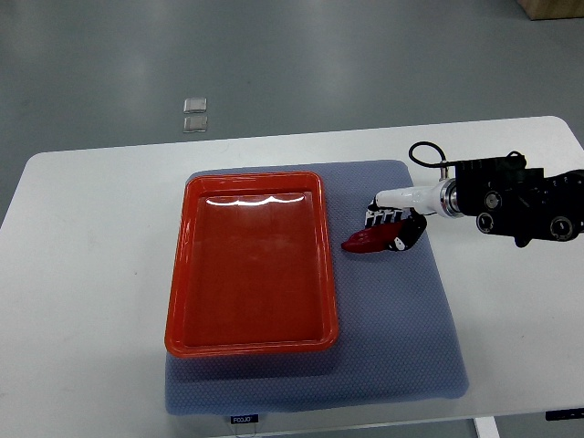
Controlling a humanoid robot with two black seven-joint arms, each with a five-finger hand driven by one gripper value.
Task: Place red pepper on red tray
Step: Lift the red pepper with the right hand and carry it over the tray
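Next, my right gripper moves to the inside of the red tray [224,257], toward the tray's side rim farthest from my arm. It will let go of the red pepper there.
The red tray [251,265] lies on a blue-grey mat [392,319] in the middle of the white table. The red pepper [365,241] lies on the mat just right of the tray's upper right side, pointing left. My right hand [391,226] comes in from the right edge and its fingers are curled around the pepper's right end. The pepper's tip sticks out to the left of the hand, a short way from the tray's rim. The left arm does not show.
The white table [82,274] extends left and right of the mat. Two small clear items [194,114] lie on the floor beyond the table's far edge. The right forearm [520,201] with a black cable loop hangs over the table's right part.
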